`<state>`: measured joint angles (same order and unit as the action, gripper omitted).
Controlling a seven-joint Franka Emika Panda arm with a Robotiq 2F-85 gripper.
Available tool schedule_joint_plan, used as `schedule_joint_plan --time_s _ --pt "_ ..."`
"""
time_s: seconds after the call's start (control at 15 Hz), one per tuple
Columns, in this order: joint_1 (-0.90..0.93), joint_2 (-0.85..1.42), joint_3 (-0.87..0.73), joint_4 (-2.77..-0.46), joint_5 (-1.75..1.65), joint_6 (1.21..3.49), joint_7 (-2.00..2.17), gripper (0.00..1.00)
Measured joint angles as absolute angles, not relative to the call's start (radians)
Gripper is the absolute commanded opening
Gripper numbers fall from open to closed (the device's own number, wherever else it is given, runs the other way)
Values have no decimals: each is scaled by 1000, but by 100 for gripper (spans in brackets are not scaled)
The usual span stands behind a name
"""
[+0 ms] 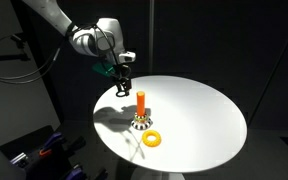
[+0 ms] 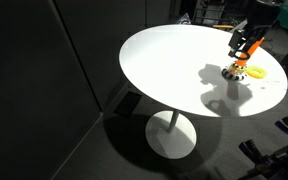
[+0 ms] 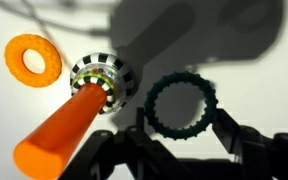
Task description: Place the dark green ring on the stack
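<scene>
Next, I let go of the dark green ring, still in the air beside the peg, with my gripper so that it rests around the foot of the orange peg [image 1: 141, 116] [image 3: 98, 86], on its black-and-white base.
My gripper [image 1: 122, 88] is shut on the dark green ring [image 3: 182, 108], a thin ring with a ridged edge, and holds it in the air above the white table. The stack is an upright orange peg [image 1: 141, 101] on a round black-and-white base [image 1: 141, 123]. In the wrist view the peg [image 3: 59, 135] and its base [image 3: 102, 78] lie just left of the held ring. The ring is beside the peg, not over it. In an exterior view my gripper [image 2: 241, 44] hangs close above the peg [image 2: 240, 62].
A thick yellow ring [image 1: 152, 139] lies flat on the round white table [image 1: 199, 110] next to the base; it also shows in the wrist view [image 3: 34, 60] and an exterior view [image 2: 256, 72]. Dark curtains surround the table.
</scene>
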<state>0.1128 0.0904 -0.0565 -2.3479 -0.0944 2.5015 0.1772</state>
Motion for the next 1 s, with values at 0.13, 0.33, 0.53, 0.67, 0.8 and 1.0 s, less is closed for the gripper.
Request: schedule_joint_plan --time_s 0.13,0.33,0.53,0.67,0.8,1.0 --pt "100 74 -53 -2326 -94 2469 177 44" --pt "85 58 -52 -2298 -94 2432 177 44" --pt "68 44 -52 -2273 -94 2405 177 44" --pt "55 37 -52 -2258 -94 2388 177 44" --pt "39 32 -52 -2244 -94 2374 177 44" --pt "18 32 -54 -2238 -94 2366 177 44"
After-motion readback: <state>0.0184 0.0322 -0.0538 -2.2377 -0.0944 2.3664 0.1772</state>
